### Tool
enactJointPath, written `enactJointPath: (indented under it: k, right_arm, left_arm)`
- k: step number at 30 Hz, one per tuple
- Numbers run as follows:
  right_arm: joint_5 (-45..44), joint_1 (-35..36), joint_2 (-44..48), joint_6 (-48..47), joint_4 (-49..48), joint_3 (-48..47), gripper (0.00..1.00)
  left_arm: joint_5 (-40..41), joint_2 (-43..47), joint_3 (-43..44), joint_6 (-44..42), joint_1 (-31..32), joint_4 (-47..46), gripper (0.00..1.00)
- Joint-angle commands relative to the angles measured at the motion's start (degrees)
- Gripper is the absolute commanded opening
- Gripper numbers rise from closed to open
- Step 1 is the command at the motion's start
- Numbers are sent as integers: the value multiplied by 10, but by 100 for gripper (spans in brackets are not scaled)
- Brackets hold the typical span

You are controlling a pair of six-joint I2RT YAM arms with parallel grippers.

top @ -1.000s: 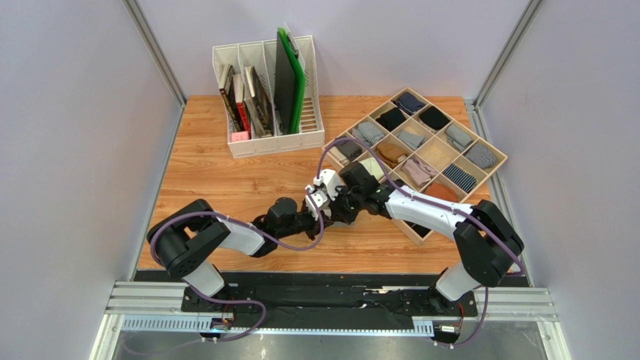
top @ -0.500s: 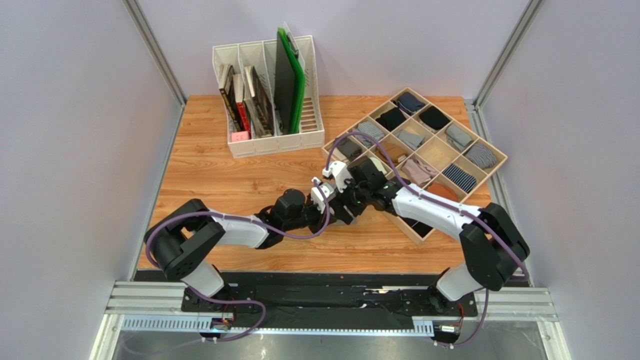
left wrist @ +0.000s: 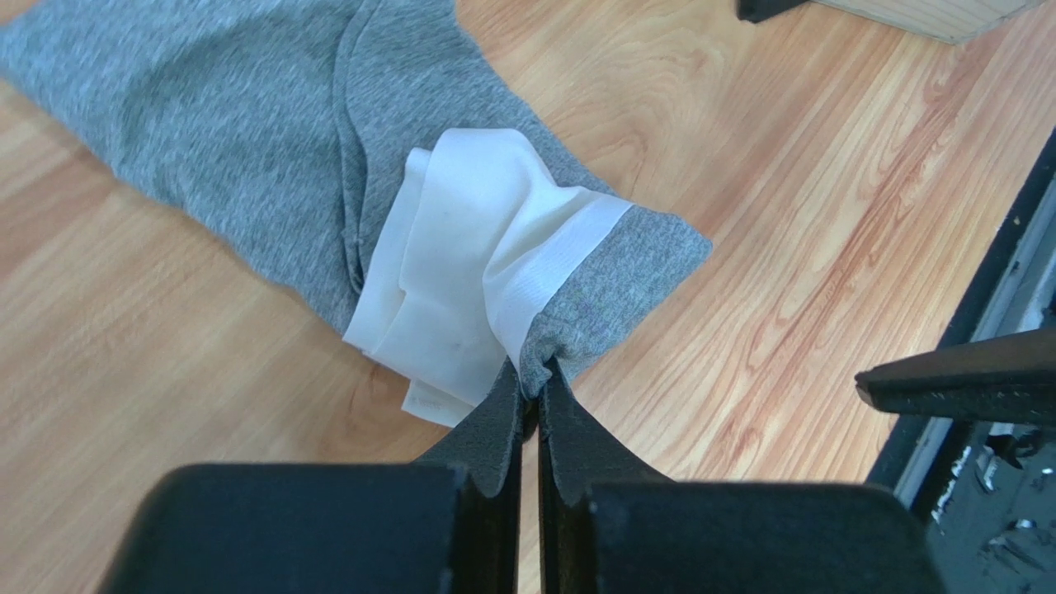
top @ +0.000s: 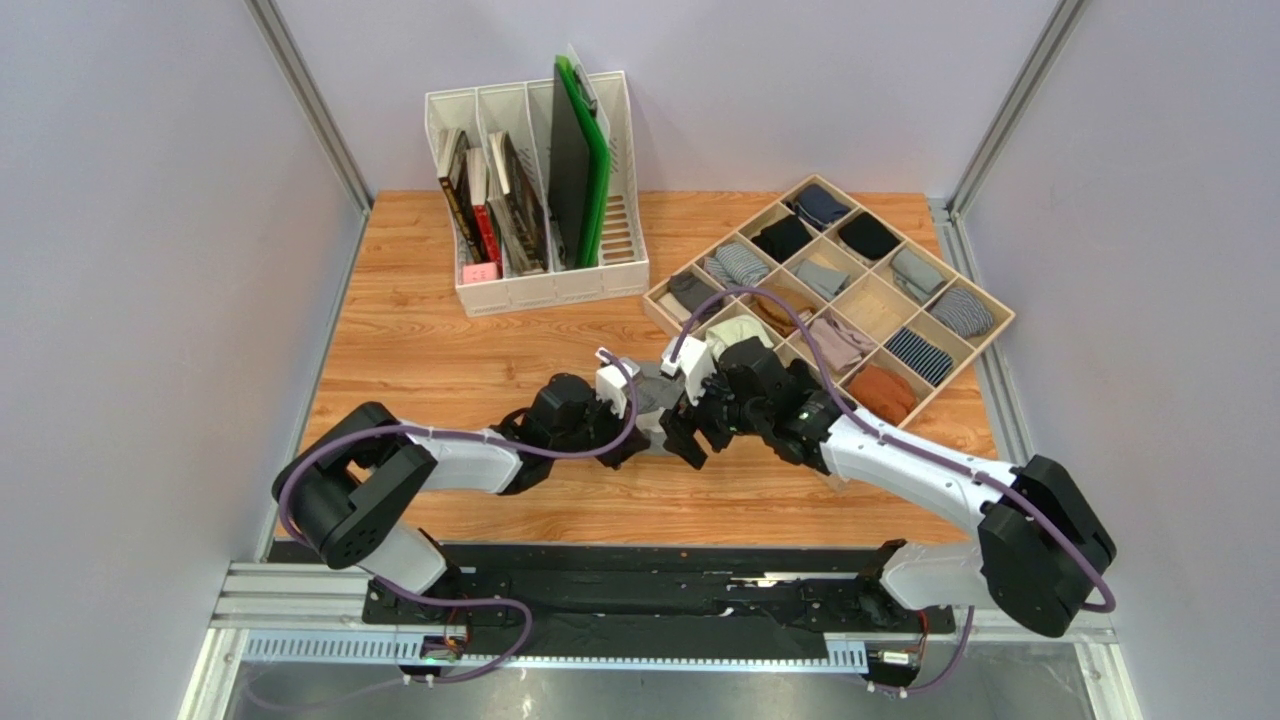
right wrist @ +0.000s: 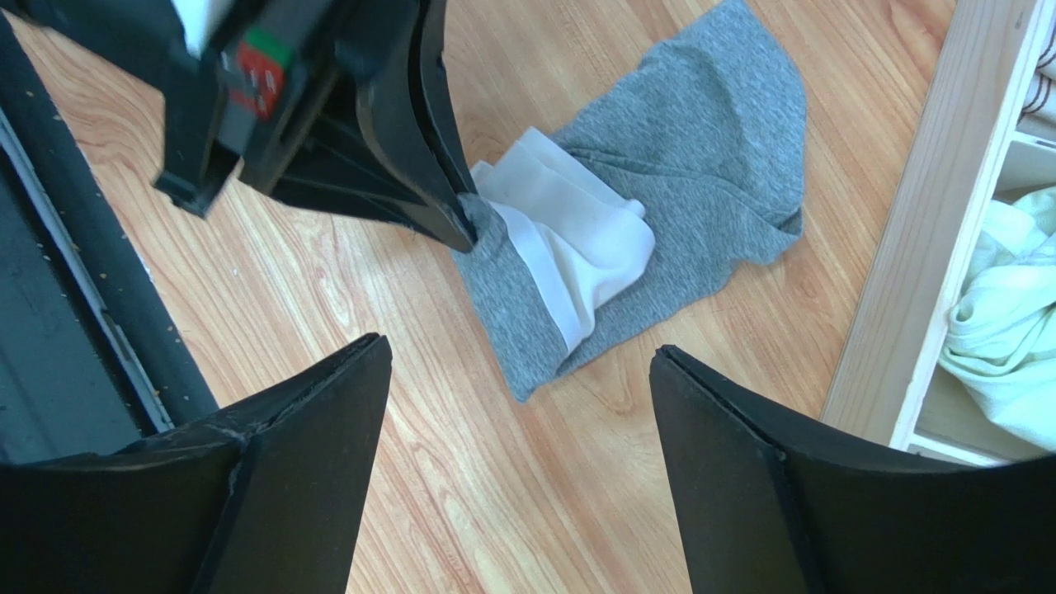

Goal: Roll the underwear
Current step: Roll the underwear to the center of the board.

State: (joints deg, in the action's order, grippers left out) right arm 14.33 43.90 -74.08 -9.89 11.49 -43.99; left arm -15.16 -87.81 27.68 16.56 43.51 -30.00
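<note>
I should regrip the grey flap farther over the white waistband with my left gripper, as the flap leaves it exposed. Then my right gripper can take the underwear's loose corner (left wrist: 689,246).
The underwear (left wrist: 248,136) is heather-grey with a wide white waistband (left wrist: 484,248). It lies crumpled and partly folded on the wooden table. My left gripper (left wrist: 533,371) is shut on a grey corner beside the waistband, which it pinches just off the table. The right wrist view shows the same garment (right wrist: 707,149), with the left gripper's fingertips (right wrist: 461,220) clamped on its edge. My right gripper (right wrist: 518,347) is open wide and holds nothing. It hovers over bare wood just short of the underwear's near corner. In the top view both grippers (top: 669,428) are close together mid-table, with most of the cloth showing between them.
A wooden divided organizer (top: 984,315) with small rolled bundles stands at the right; its wall (right wrist: 924,223) is close beside the underwear. A pale green cloth (right wrist: 1004,322) lies in one cell. A white file holder (top: 526,285) stands at the back. The table's black front rail (left wrist: 992,309) is near.
My right gripper has opened wide and has risen a little. The left gripper stays shut on the underwear and has shifted slightly.
</note>
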Motion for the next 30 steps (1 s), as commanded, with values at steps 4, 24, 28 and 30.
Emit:
enactJointPath:
  k: [4,24,28,30]
  right_arm:
    - [-89,70,3,-30,-98,41,78]
    - [-136,116,-100,-72,-173,43,66]
    - [-142,116,-111,-75,-179,44,65]
    - [-142,116,-115,-76,-184,44,61]
  left_arm:
    - [-69,16,-26,67,-39,-30,0]
    - [-168,-10,-40,120,-94,-74,0]
    - [-186,-14,-44,128,-103,-82,0]
    - [-200,-16,-47,132,-111,-101,0]
